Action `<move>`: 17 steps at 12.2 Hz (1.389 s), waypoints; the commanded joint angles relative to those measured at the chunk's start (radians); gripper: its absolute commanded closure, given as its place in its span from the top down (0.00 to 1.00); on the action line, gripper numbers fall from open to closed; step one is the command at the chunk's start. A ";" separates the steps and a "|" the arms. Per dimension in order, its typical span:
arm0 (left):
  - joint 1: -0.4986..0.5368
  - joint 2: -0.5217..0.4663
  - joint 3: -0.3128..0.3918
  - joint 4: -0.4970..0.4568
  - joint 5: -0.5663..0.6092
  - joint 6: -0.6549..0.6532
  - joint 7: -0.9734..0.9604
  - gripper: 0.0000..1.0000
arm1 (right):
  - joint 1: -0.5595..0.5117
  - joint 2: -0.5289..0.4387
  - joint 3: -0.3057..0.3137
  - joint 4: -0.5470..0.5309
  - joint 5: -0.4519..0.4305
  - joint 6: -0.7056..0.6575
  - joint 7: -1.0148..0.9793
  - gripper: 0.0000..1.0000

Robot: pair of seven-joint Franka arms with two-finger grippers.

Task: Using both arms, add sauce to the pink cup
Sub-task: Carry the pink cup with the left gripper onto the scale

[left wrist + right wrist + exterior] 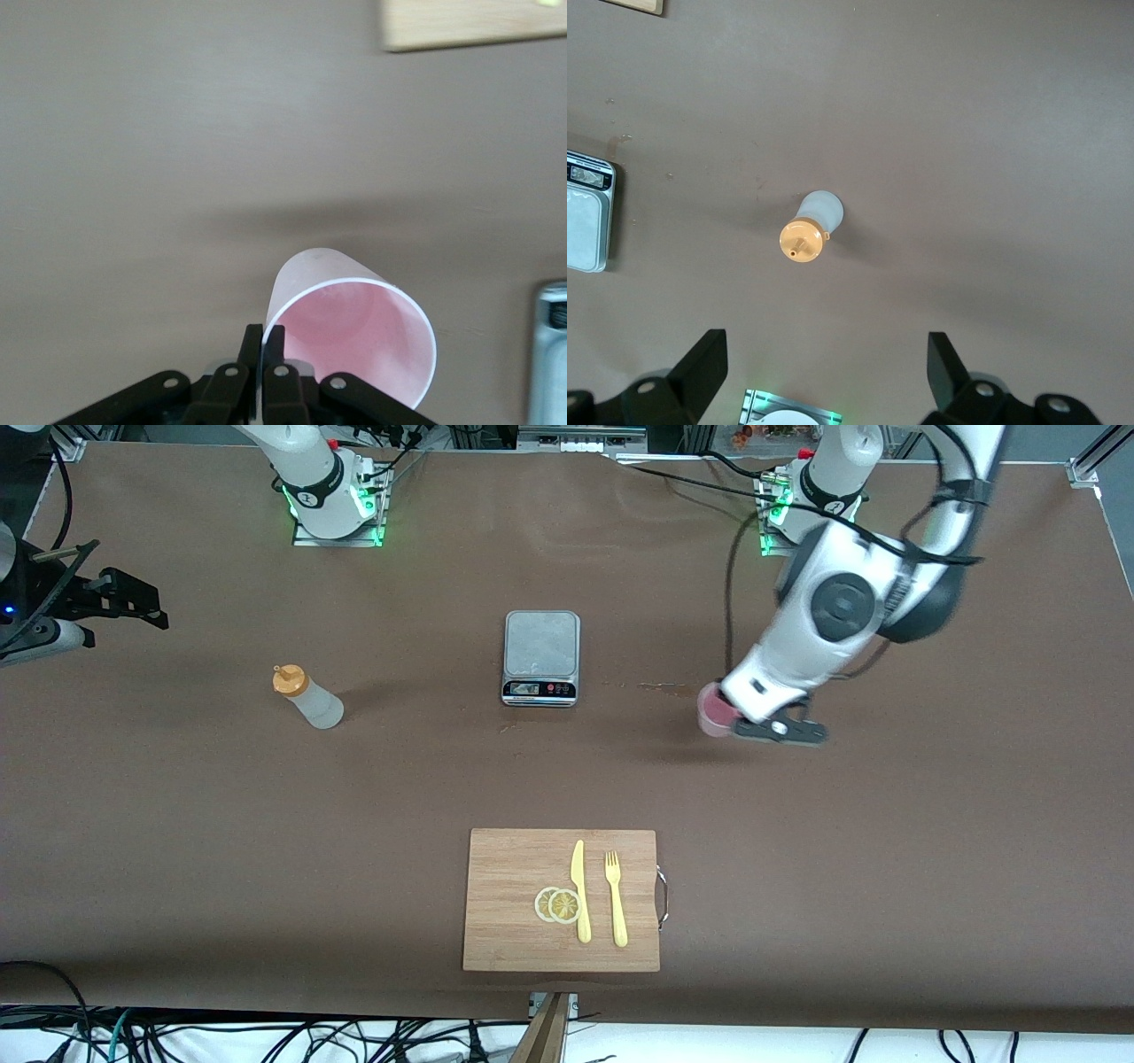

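Next, my left gripper lets go of the pink cup on the middle of the silver scale's plate [543, 646], behind the scale's display.
The pink cup [711, 713] is pinched at its rim by my left gripper [742, 724], which is shut on it. The cup hangs tilted well above the table, toward the left arm's end from the scale. In the left wrist view one of the fingers [251, 352] is outside the cup's [354, 323] wall and the other inside; the cup looks empty. The sauce bottle [306, 698], whitish with an orange cap, stands toward the right arm's end. My right gripper [133, 602] is open and empty, high over that end; in the right wrist view the gripper [824, 363] is above the bottle [811, 228].
A silver scale [541, 655] stands mid-table between bottle and cup; it also shows in the left wrist view [551, 354] and the right wrist view [585, 221]. A wooden cutting board [514, 859] with knife, fork and lemon slices lies nearer the front camera.
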 commanded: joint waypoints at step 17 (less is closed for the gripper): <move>-0.494 0.259 0.019 0.076 -0.124 0.265 -0.302 0.10 | -0.008 -0.025 -0.001 -0.163 0.003 0.087 -0.107 1.00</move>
